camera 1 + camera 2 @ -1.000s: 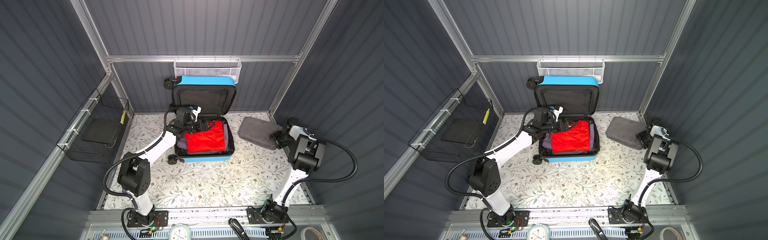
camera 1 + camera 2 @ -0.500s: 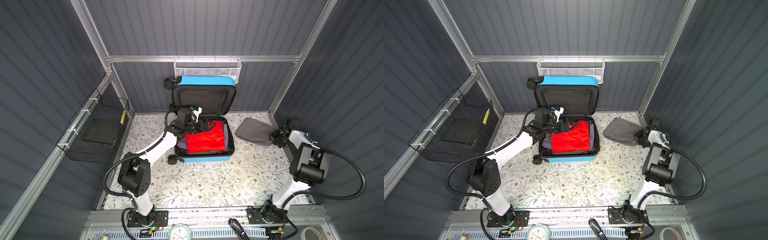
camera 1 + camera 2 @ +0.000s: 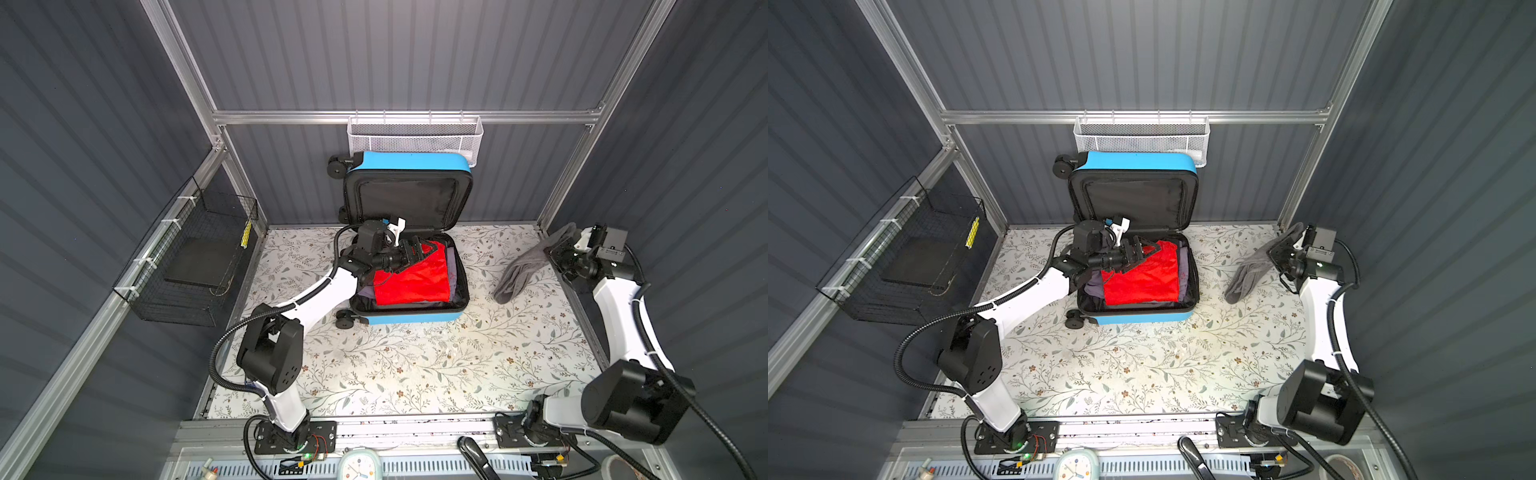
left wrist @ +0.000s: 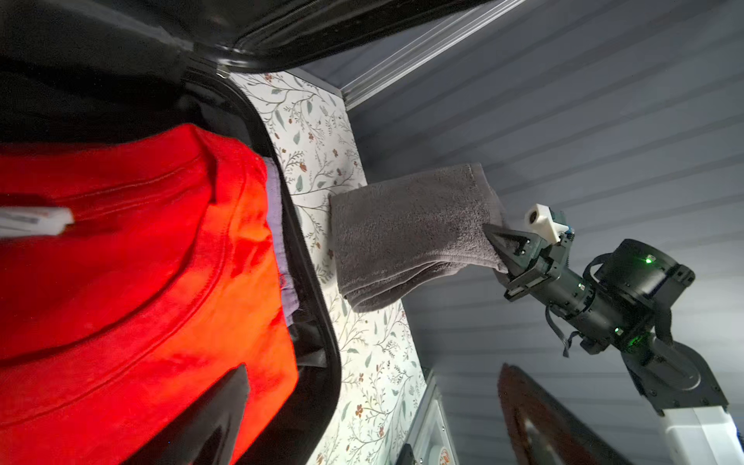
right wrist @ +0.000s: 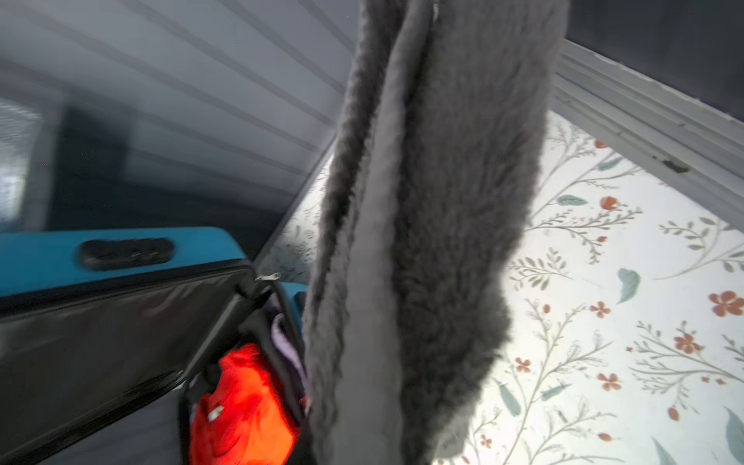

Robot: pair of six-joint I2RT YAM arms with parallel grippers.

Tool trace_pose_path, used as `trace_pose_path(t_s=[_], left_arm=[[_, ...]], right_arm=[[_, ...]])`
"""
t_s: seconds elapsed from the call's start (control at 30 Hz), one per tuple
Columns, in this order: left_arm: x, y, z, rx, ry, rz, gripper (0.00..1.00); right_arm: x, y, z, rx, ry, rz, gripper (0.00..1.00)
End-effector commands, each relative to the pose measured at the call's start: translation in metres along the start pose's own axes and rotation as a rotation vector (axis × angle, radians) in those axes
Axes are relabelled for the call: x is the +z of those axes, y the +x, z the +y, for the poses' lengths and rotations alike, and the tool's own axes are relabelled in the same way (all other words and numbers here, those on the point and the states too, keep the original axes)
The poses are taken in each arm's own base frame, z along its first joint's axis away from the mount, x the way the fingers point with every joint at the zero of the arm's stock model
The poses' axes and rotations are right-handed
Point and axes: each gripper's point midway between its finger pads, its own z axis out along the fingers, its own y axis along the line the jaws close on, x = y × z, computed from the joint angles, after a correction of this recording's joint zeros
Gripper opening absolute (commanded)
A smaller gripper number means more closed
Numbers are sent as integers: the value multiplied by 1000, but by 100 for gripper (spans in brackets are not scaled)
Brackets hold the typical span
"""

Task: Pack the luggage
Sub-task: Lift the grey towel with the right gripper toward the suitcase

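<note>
The loose low end [image 3: 505, 290] [image 4: 341, 259] of the grey towel, across from the towel edge held by my right gripper, will be gripped by my left gripper.
The luggage [image 3: 407, 319] [image 3: 1142, 319] lies open on the floral mat, its black-lined lid upright against the back wall. A red garment [image 3: 411, 280] [image 3: 1142, 276] [image 4: 141, 261] lies in it over a purple one. My left gripper [image 3: 419, 249] [image 3: 1144, 249] [image 4: 370, 418] is open just above the red garment's back edge. At the right my right gripper [image 3: 557, 252] [image 3: 1278, 251] [image 4: 499, 245] is shut on one edge of a folded grey towel [image 3: 519, 270] [image 3: 1250, 270] [image 4: 410, 233] [image 5: 435, 241]. The towel hangs from it, its low end near the mat. In the right wrist view it hides the fingers.
A white mesh basket [image 3: 415, 137] hangs on the back rail above the lid. A black wire basket [image 3: 195, 266] is fixed to the left wall. A small clock [image 3: 360, 465] sits at the front edge. Grey walls stand close behind my right arm.
My right gripper has shut on the towel's right edge and lifted it, so the towel now hangs instead of lying flat. The left arm has hardly moved.
</note>
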Motion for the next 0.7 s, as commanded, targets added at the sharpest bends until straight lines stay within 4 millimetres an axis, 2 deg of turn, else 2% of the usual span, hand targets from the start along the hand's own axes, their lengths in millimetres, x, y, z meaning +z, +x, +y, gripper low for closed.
trace_pose_path(t_s=[0.0,0.13,0.33,0.53,0.67], left_arm=[[16,8,-16,-56,76,30,100],[29,14,-25,-115,136,35,100],[46,17,-38,-230,228,24,100],[54,8,-59,-414,363,-14,100],[61,9,-61,-554,433,-25,100]], right_arm=[[-39,-11,51,-44,-170,-30,0],[-71,-9,90,-49,-317,-25,0],[-110,-11,134,-38,-514,-41,0],[-134,-15,162,-6,-661,-59,0],[-143,-18,173,14,-714,-71,0]])
